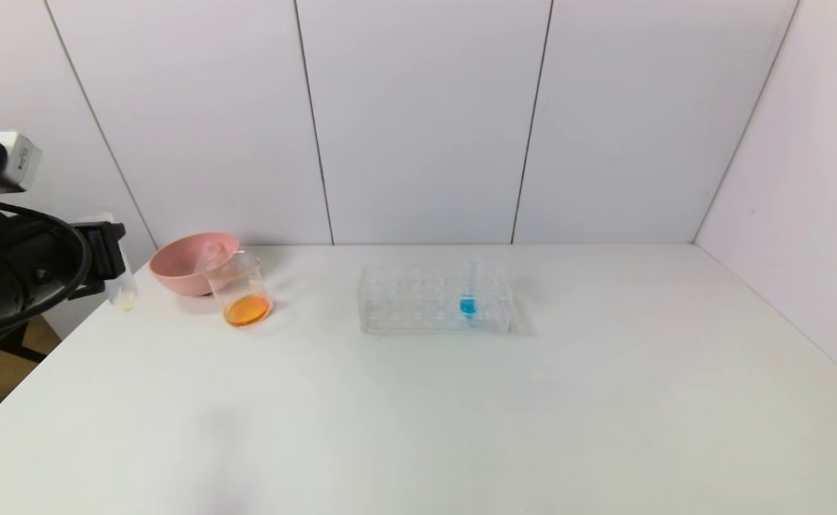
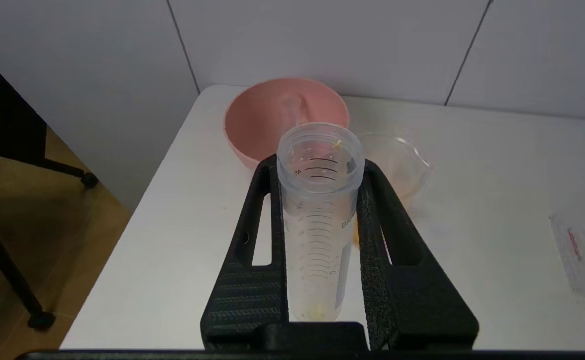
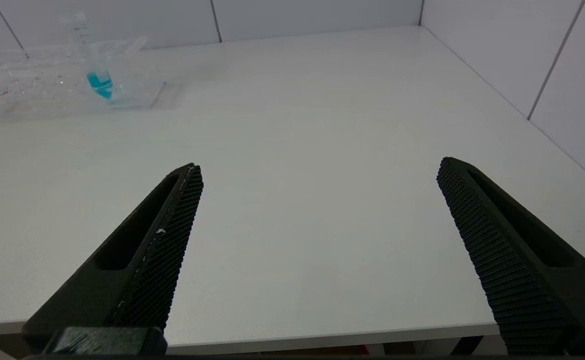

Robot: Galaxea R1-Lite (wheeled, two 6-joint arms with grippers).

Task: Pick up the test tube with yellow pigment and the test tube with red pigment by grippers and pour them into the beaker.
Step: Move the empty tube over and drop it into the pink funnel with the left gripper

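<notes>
The test tube with yellow pigment, now held upright beside the beaker, will be let go by my left gripper in the pink bowl (image 1: 189, 257) (image 2: 274, 117) beside the clear tube.
My left gripper (image 1: 112, 266) is at the table's far left edge, shut on the test tube with yellow pigment (image 1: 125, 290). In the left wrist view the gripper (image 2: 320, 167) holds this tube (image 2: 317, 225) upright; only a trace of yellow shows at its tip. The beaker (image 1: 243, 290) stands just right of it with orange liquid at its bottom, and also shows in the left wrist view (image 2: 397, 160). A faint clear tube (image 2: 292, 110) lies in the pink bowl; I cannot tell which tube it is. My right gripper (image 3: 320, 170) is open and empty over the table's front edge.
The pink bowl (image 1: 182, 268) stands behind the beaker, with a small gap between them. A clear tube rack (image 1: 418, 304) sits mid-table and holds a blue-liquid tube (image 1: 469, 290). White walls close the back and right sides. The floor drops off beyond the table's left edge.
</notes>
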